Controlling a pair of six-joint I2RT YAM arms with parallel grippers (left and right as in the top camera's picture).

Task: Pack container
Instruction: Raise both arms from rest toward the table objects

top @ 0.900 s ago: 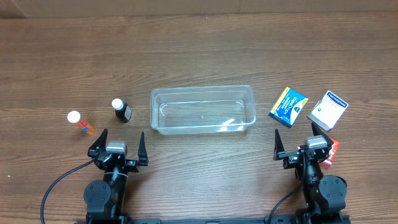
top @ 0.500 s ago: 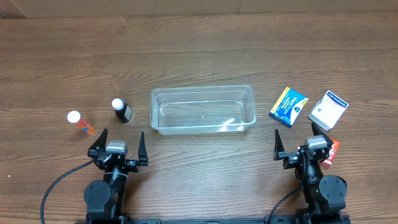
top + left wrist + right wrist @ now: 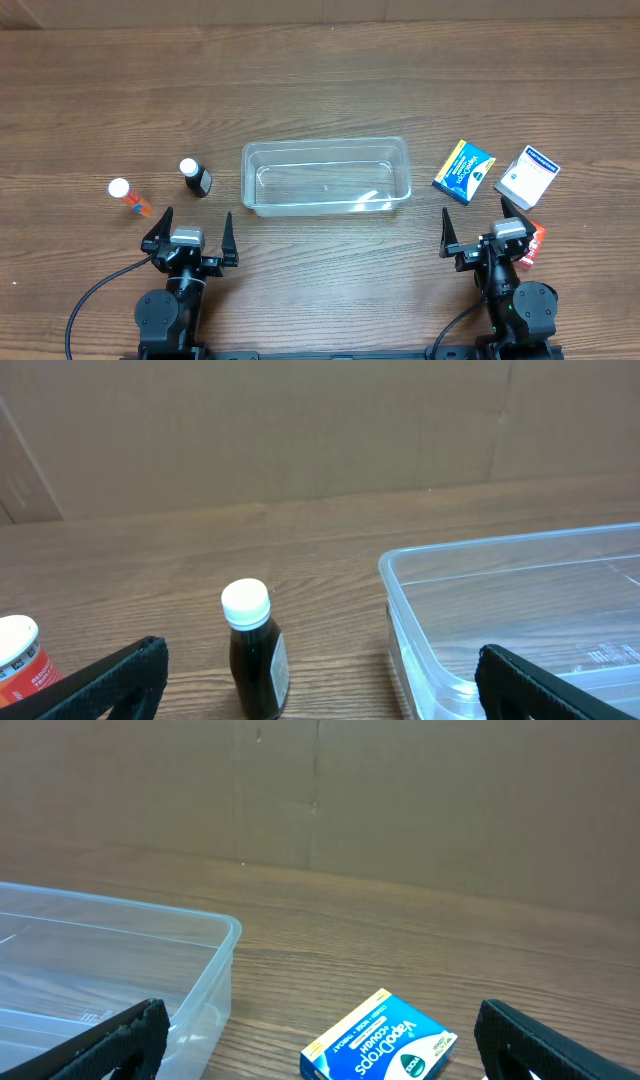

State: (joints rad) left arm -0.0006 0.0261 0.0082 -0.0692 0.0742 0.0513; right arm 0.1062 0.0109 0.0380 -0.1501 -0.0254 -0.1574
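Observation:
The dark bottle nearest the clear plastic container has the white cap (image 3: 188, 167) (image 3: 246, 603). My left gripper should go to that cap next and close there.
The clear plastic container (image 3: 326, 177) stands empty at the table's middle; it also shows in the left wrist view (image 3: 520, 610) and the right wrist view (image 3: 110, 970). A dark bottle with a white cap (image 3: 195, 178) (image 3: 253, 652) and an orange bottle with a white cap (image 3: 128, 196) (image 3: 18, 655) lie left of it. A blue box (image 3: 464, 171) (image 3: 385, 1042), a white box (image 3: 527, 176) and a red packet (image 3: 533, 243) lie right of it. My left gripper (image 3: 190, 232) (image 3: 320, 705) and right gripper (image 3: 484, 225) (image 3: 320, 1065) are open, empty, near the front edge.
A brown cardboard wall (image 3: 300, 430) stands along the table's far side. The arm bases (image 3: 170, 310) and a black cable (image 3: 90, 300) sit at the front edge.

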